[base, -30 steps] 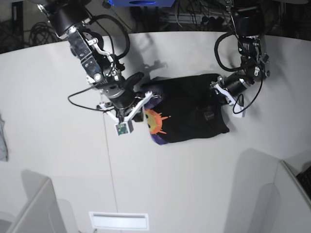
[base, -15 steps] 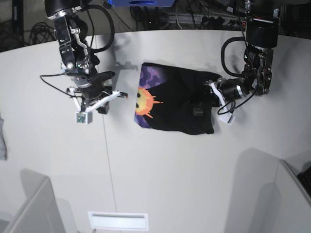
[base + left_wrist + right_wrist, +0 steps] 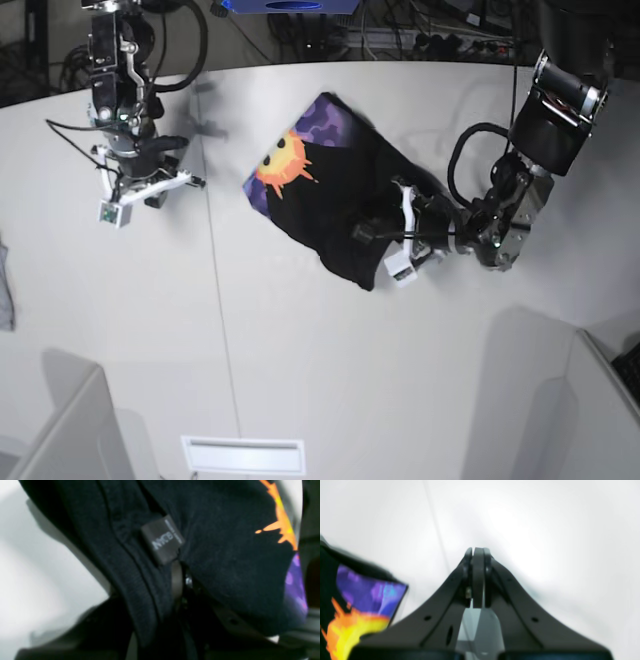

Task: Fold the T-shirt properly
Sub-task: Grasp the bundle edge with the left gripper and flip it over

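Next, my left gripper releases the black T-shirt on the table at the end farthest from its sun print, toward the white slot.
The black T-shirt (image 3: 340, 205) lies folded and slanted in the middle of the table, its orange-yellow sun print (image 3: 283, 160) facing up at the upper left. My left gripper (image 3: 392, 240) is shut on the shirt's lower right edge. In the left wrist view black cloth (image 3: 225, 555) with a grey label (image 3: 162, 540) wraps over the left gripper (image 3: 180, 582), and one finger (image 3: 176, 577) shows under the fold. My right gripper (image 3: 150, 188) hangs over bare table left of the shirt. The right gripper (image 3: 478, 552) is shut and empty, the printed corner (image 3: 360, 600) to the right of it.
A grey cloth scrap (image 3: 5, 290) lies at the table's left edge. White partitions stand at the front left (image 3: 70, 430) and front right (image 3: 545, 400). A white slot (image 3: 245, 455) sits at the front. Cables (image 3: 470, 165) loop off the left arm.
My right gripper drew away from the shirt's printed edge to the upper left. My left arm swung down and left, dragging the shirt and turning it to a slant.
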Robot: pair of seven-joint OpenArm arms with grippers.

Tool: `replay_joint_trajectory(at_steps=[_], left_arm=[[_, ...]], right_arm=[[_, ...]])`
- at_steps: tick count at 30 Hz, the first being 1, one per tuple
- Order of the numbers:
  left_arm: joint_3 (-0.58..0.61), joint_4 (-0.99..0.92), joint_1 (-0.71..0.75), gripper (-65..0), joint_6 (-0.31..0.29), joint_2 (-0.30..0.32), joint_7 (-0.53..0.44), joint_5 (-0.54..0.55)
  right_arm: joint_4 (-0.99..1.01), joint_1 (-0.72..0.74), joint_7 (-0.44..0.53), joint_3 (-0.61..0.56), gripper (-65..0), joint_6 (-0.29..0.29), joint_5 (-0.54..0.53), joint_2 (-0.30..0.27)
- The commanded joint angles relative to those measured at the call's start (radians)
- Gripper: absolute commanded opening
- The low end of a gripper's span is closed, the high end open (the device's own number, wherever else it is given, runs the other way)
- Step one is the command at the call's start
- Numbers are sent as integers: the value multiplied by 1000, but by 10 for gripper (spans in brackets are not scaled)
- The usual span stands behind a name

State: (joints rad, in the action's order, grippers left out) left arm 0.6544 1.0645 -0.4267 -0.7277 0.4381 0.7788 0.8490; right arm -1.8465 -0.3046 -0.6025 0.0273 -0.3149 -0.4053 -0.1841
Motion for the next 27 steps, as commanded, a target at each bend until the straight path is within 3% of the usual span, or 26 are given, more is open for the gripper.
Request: replay_joint_trajectory(at_steps=[1,4,7,9,19,27], left_arm=[[49,-7,-30,-650,30,5,58,-70],[178,-7,-117,-650,30,0,57,-79],[275,-2,-180,-650,30,-8,57,-173],[304,-2,-200,-650,30,-49,54,-262],[315,-13,-196,-650,30,-198,-63,-653],[315,-83,-203,-650,30,-273,-80,-687]], right_arm=[[-22,0,23,16,-650,6,4,-8],[-22,-11,23,47,-650,6,4,10],[-22,-29,23,102,-650,6,4,45],[-22,-32,23,133,-650,6,4,71],[-22,-74,23,179,-650,6,9,116],[-22,-103,25,179,-650,6,7,119]])
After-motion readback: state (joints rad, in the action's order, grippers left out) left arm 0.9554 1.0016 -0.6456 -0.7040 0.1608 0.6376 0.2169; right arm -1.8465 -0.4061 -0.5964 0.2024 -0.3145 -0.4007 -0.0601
